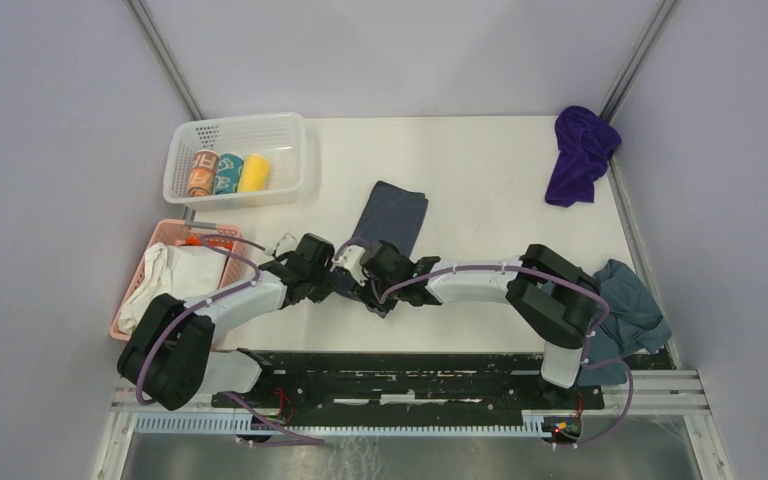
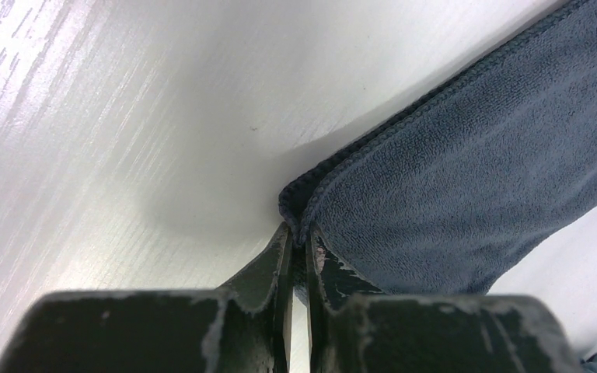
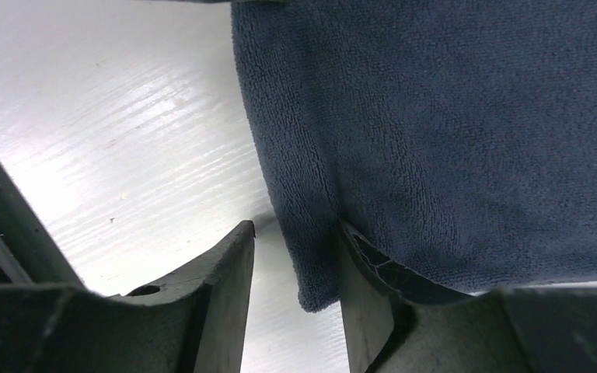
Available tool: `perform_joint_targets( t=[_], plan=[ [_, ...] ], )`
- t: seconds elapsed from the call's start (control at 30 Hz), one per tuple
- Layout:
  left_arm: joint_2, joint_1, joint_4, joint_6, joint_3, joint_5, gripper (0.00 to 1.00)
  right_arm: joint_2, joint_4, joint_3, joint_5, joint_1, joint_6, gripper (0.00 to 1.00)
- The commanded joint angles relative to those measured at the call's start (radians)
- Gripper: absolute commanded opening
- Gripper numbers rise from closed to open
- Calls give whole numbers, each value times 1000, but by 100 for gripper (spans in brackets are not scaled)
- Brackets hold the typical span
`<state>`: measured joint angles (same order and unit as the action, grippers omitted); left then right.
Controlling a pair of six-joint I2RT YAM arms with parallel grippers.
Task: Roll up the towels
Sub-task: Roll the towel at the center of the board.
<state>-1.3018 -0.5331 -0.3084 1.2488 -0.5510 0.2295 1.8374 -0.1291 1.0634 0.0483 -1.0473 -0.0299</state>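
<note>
The robot's left gripper pinches only a thin fold at the towel's near corner, so it should open and grab a thicker fold there (image 2: 343, 227) before rolling.
A dark slate-grey towel (image 1: 392, 213) lies flat at mid-table, its near end under both wrists. My left gripper (image 1: 345, 258) is shut on a folded near corner of that towel (image 2: 466, 179); the jaws (image 2: 299, 237) pinch the hem. My right gripper (image 1: 365, 268) is beside it, open (image 3: 295, 229). The towel's (image 3: 451, 132) other near corner hangs into the gap and rests against the right finger (image 3: 361, 295), apart from the left one. A deep purple towel (image 1: 580, 150) lies crumpled at the back right corner.
A white basket (image 1: 185, 150) at the back left holds three rolled towels (image 1: 228, 172). A pink basket (image 1: 160, 235) with a white cloth (image 1: 175, 275) stands at the left edge. A blue-grey cloth (image 1: 630, 310) lies heaped by the right arm's base.
</note>
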Motion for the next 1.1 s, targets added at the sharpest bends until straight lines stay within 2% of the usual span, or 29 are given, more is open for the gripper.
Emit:
perform_joint_targets(
  t=[0.0, 0.1, 0.2, 0.4, 0.47, 0.8, 1.07],
  plan=[
    [18, 10, -11, -30, -38, 9, 14, -8, -56, -12, -106, -4, 32, 50],
    [26, 17, -16, -38, -43, 4, 14, -39, -64, -10, -107, -15, 50, 48],
    [33, 19, -16, -38, -43, 0, 14, -51, -72, -2, -90, -17, 50, 40],
    [33, 22, -18, -50, -51, -8, 14, -20, -89, 28, -41, -19, 39, 8],
    [34, 24, -23, -55, -53, -2, 15, -30, -86, 35, 11, -17, 30, 1],
    [44, 46, -38, -101, -70, 4, 24, 18, -109, 125, 471, 121, -131, 0],
    [21, 70, -17, -148, -92, -13, 30, 91, -11, 91, 656, 241, -288, 0]
  ],
)
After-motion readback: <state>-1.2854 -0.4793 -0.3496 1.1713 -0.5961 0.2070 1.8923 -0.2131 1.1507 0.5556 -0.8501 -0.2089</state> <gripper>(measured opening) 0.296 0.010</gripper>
